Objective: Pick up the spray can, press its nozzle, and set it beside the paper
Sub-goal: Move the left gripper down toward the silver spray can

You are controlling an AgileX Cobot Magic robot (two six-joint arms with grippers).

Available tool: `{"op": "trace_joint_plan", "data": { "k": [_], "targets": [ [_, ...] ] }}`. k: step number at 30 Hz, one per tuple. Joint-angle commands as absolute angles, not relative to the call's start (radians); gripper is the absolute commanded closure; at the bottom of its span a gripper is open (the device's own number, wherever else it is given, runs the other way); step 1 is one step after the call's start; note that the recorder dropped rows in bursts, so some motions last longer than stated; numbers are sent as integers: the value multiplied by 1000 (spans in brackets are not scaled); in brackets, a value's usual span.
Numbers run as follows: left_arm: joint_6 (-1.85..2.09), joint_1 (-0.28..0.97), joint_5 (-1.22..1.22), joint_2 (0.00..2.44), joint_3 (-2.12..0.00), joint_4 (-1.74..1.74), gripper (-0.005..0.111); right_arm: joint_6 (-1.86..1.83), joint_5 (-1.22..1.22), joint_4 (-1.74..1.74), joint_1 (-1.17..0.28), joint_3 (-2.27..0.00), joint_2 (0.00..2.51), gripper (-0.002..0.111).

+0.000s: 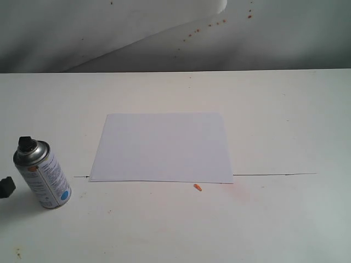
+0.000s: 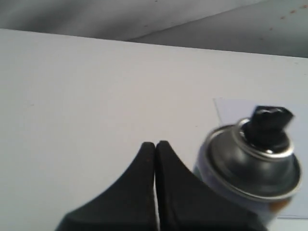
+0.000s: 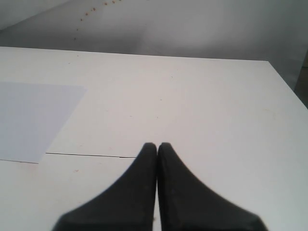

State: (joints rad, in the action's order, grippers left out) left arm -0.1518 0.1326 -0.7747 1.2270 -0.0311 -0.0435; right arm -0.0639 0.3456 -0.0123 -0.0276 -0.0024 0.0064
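I need to next move my left gripper to the spray can and close around the middle of its body [image 1: 44,178], under its silver part.
The spray can [image 1: 44,176] stands upright on the white table at the front left, its silver shoulder and black nozzle [image 1: 24,144] on top. The white paper [image 1: 163,147] lies flat in the middle, a short way to the can's right. My left gripper [image 1: 5,187] shows only as a black tip at the left edge, just left of the can and apart from it. In the left wrist view this gripper [image 2: 156,144] is shut and empty, with the can [image 2: 250,171] and nozzle [image 2: 269,125] close beside it. My right gripper [image 3: 157,145] is shut and empty over bare table, right of the paper [image 3: 33,118].
A thin black line [image 1: 274,175] runs across the table from the paper's front right corner. A small orange scrap [image 1: 197,187] lies just in front of the paper. The table's far edge [image 1: 175,72] meets a grey backdrop.
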Motion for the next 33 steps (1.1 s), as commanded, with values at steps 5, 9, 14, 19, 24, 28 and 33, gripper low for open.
{"op": "trace_joint_plan", "data": {
  "k": [5,9,14,19,24,28,33],
  "targets": [
    [-182,139,-912,1293,0,-223,107,-67,342,0,-20,0,0,108],
    [-182,139,-888,1317,0,-247,107,-67,342,0,-20,0,0,108],
    [-182,139,-852,1317,0,-241,107,-67,342,0,-20,0,0,108],
    [-210,139,-811,1317,0,-246,107,-67,342,0,-20,0,0,108],
    [-222,139,-772,1317,0,-324,107,-67,342,0,-20,0,0,108],
    [-262,139,-770,1317,0,-473,107,-67,342,0,-20,0,0,108],
    [-371,139,-735,1317,0,-558,100,-67,342,0,-20,0,0,108]
  ]
}}
